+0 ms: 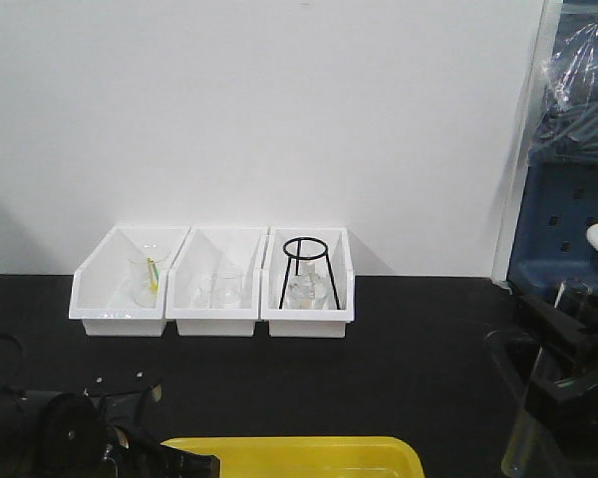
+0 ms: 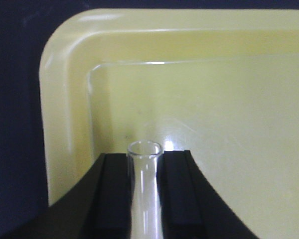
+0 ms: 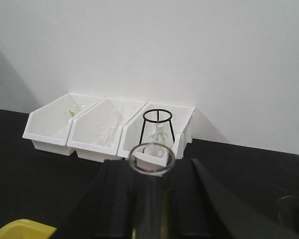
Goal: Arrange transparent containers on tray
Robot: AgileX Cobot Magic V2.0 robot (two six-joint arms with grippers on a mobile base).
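Next, I let go of the wider transparent container with my right gripper, leaving it on the yellow tray's bottom beside the slimmer transparent container (image 1: pixel 209 468).
The yellow tray (image 1: pixel 289 456) lies at the table's near edge; its corner and floor (image 2: pixel 214 99) fill the left wrist view. My left gripper (image 2: pixel 145 167) is shut on the slimmer transparent container (image 2: pixel 145 194), which is held just above the tray floor near its corner with the rimmed mouth pointing forward. In the front view that gripper (image 1: pixel 179 463) sits low at the tray's left end. My right gripper (image 3: pixel 152 174) is shut on the wider transparent container (image 3: pixel 152 159). It is held to the right of the tray (image 1: pixel 526 428), above the black table.
Three white bins (image 1: pixel 214 284) stand in a row against the white wall, holding beakers, a flask and a black ring stand (image 1: pixel 306 269). A blue cabinet (image 1: pixel 563 209) stands at the far right. The tabletop (image 1: pixel 399 339) is black.
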